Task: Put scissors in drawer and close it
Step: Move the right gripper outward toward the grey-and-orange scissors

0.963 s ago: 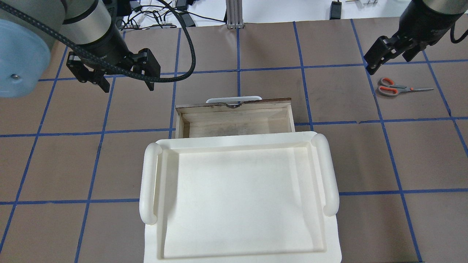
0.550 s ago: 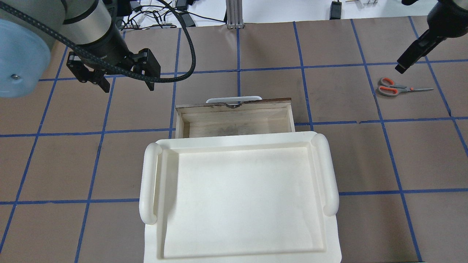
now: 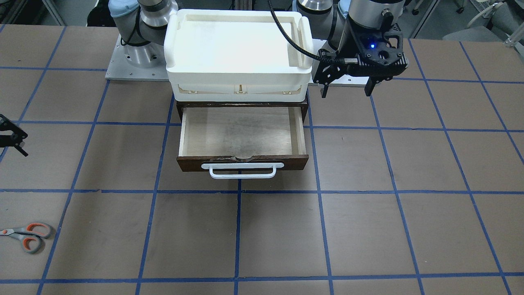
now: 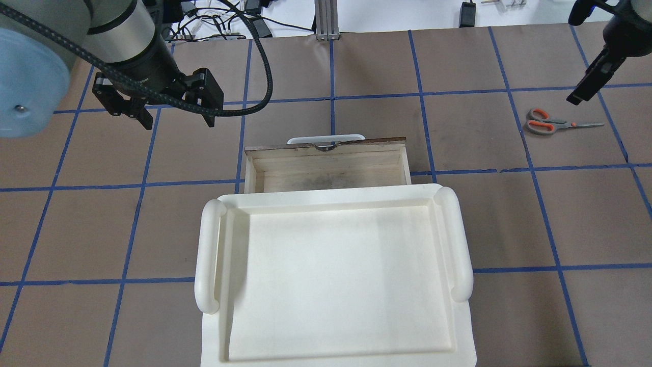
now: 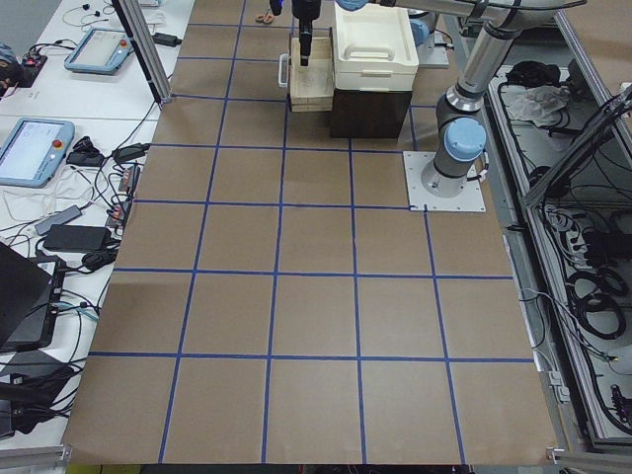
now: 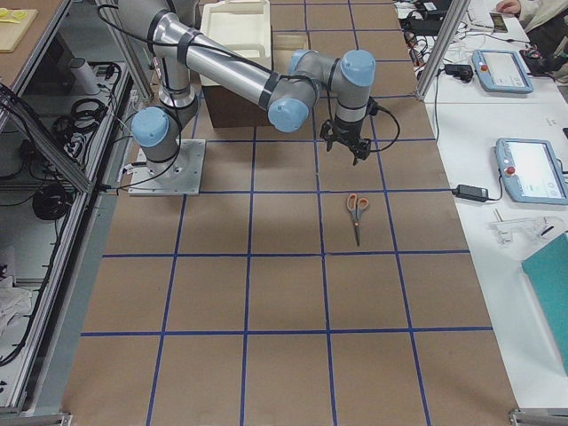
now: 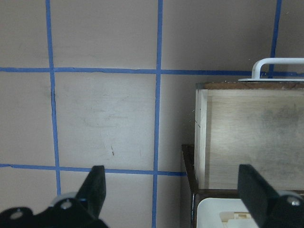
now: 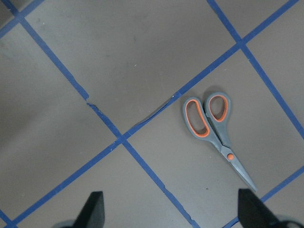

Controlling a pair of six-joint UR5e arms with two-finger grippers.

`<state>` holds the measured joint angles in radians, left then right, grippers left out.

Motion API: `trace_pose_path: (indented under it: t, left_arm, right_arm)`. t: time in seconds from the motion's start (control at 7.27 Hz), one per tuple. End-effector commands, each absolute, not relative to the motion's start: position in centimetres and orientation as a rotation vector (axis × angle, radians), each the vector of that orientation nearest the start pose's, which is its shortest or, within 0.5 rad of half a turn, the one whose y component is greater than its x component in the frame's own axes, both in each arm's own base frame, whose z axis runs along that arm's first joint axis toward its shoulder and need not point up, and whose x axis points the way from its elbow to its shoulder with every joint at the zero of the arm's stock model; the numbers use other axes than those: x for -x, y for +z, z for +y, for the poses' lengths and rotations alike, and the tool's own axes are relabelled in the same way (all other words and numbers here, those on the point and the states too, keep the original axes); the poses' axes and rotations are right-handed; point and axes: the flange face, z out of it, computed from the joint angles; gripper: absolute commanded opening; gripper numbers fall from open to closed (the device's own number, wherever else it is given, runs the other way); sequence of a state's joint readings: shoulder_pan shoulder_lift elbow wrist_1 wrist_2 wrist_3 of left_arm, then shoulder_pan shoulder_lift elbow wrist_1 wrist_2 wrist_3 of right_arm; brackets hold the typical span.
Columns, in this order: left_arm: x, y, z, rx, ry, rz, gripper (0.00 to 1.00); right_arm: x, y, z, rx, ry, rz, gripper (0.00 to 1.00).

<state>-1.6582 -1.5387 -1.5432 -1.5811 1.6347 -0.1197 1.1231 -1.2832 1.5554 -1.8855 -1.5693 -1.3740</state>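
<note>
The robot's right gripper should next close on the narrow part of the grey handles (image 3: 16, 232) (image 8: 219, 141) of the scissors, between the blades and the orange-lined loops.
The scissors (image 4: 547, 124), with grey handles and orange-lined loops, lie flat and closed on the brown mat at the far right. They also show in the front view (image 3: 26, 237) and the right wrist view (image 8: 213, 128). The drawer (image 4: 326, 147) stands pulled open and empty, its white bar handle facing away from me; it also shows in the front view (image 3: 245, 162). My right gripper (image 4: 578, 97) hovers open above the mat just beyond the scissors, touching nothing. My left gripper (image 4: 179, 124) is open and empty, in the air to the left of the drawer.
A white tray (image 4: 209, 255) with side handles sits on top of the dark cabinet, above the drawer. Blue tape lines grid the mat. Cables and devices lie beyond the table's far edge.
My right gripper has moved right, from beside the scissors' handles to over the blade side, and has turned edge-on. The left arm, drawer and scissors have not moved.
</note>
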Motion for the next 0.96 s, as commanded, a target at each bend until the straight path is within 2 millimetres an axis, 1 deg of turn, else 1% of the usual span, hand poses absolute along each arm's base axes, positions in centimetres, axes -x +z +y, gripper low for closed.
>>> trace_pose_path:
  t: [0.0, 0.14, 0.28, 0.41, 0.55, 0.69, 0.83]
  left_arm:
    - [16.9, 51.6, -46.9, 0.052, -0.086, 3.081, 1.00]
    - [16.9, 51.6, -46.9, 0.052, -0.086, 3.081, 1.00]
    - [16.8, 51.7, -46.9, 0.052, -0.086, 3.081, 1.00]
    - [16.8, 51.7, -46.9, 0.052, -0.086, 3.081, 1.00]
    - [16.8, 51.7, -46.9, 0.052, -0.083, 3.081, 1.00]
    - [16.8, 51.7, -46.8, 0.052, -0.081, 3.081, 1.00]
    - [16.8, 51.6, -46.8, 0.052, -0.078, 3.081, 1.00]
  right_arm:
    - [16.3, 31.8, -62.3, 1.637, -0.049, 2.715, 1.00]
    - [17.0, 29.7, -63.7, 1.721, -0.086, 2.709, 1.00]
    - [17.5, 28.0, -64.3, 1.790, -0.078, 2.656, 1.00]
    - [18.5, 27.1, -64.7, 1.825, -0.084, 2.641, 1.00]
    - [19.0, 25.5, -65.4, 1.948, -0.101, 2.560, 0.98]
    - [19.9, 24.1, -66.1, 2.055, -0.151, 2.490, 0.96]
    - [20.8, 22.9, -67.1, 2.092, -0.145, 2.457, 0.96]
